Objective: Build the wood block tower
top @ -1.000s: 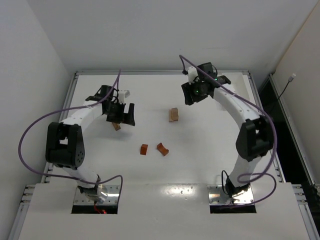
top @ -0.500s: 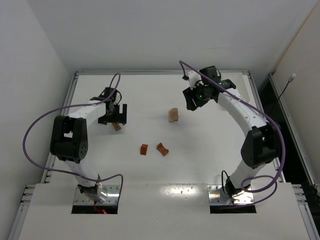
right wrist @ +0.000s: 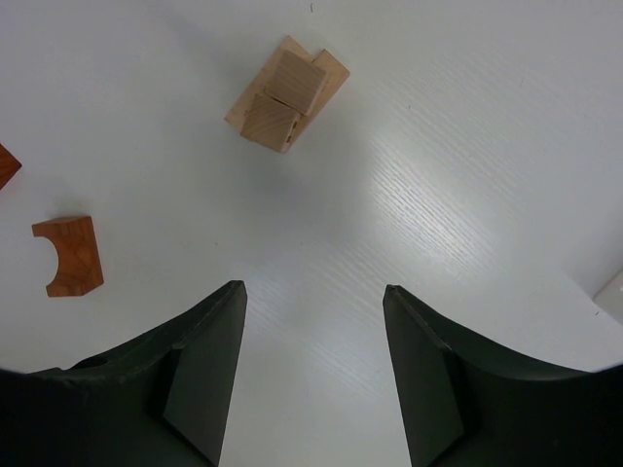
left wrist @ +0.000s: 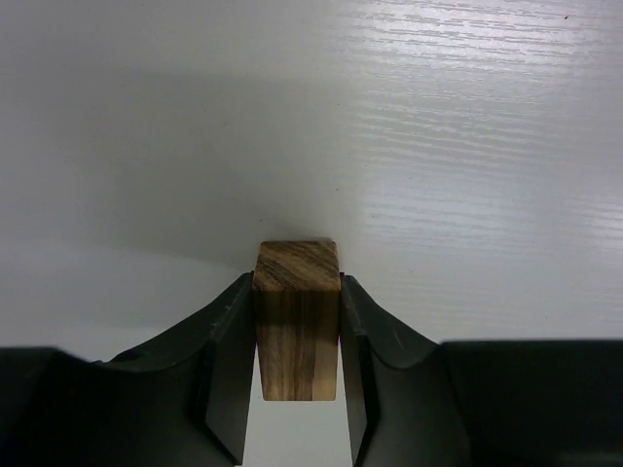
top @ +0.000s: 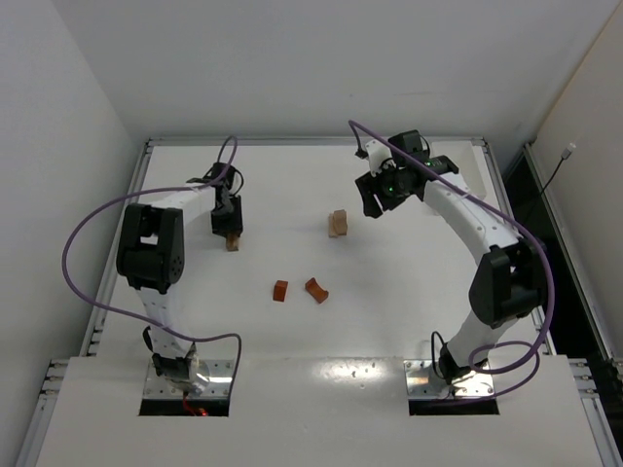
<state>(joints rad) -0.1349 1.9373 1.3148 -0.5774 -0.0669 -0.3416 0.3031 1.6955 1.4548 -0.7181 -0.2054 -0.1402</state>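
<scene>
My left gripper will let go of the striped brown block on the table (top: 351, 281) beside the reddish arch, opposite the reddish cube.
A striped brown wooden block (left wrist: 297, 321) stands on the white table with my left gripper (left wrist: 297, 292) shut on it, both fingers pressed against its sides. From above, that block (top: 232, 243) shows just below the left gripper (top: 228, 224) at the table's left. A small pale tan stack of blocks (top: 338, 224) sits mid-table; the right wrist view shows that pale stack (right wrist: 287, 92) ahead. My right gripper (top: 376, 199) hovers to its right, open and empty (right wrist: 311, 287). A reddish cube (top: 280, 291) and a reddish arch (top: 316, 290) lie nearer the bases; the arch (right wrist: 70, 255) lies flat.
The table's raised rim (top: 311, 141) runs along the far edge, with white walls close behind and to the left. A purple cable loops off each arm. A white object (right wrist: 613, 292) peeks in at the right edge of the right wrist view.
My left gripper has swung in over the brown block and closed on it. The right gripper has shifted slightly and its fingers stand a little wider.
</scene>
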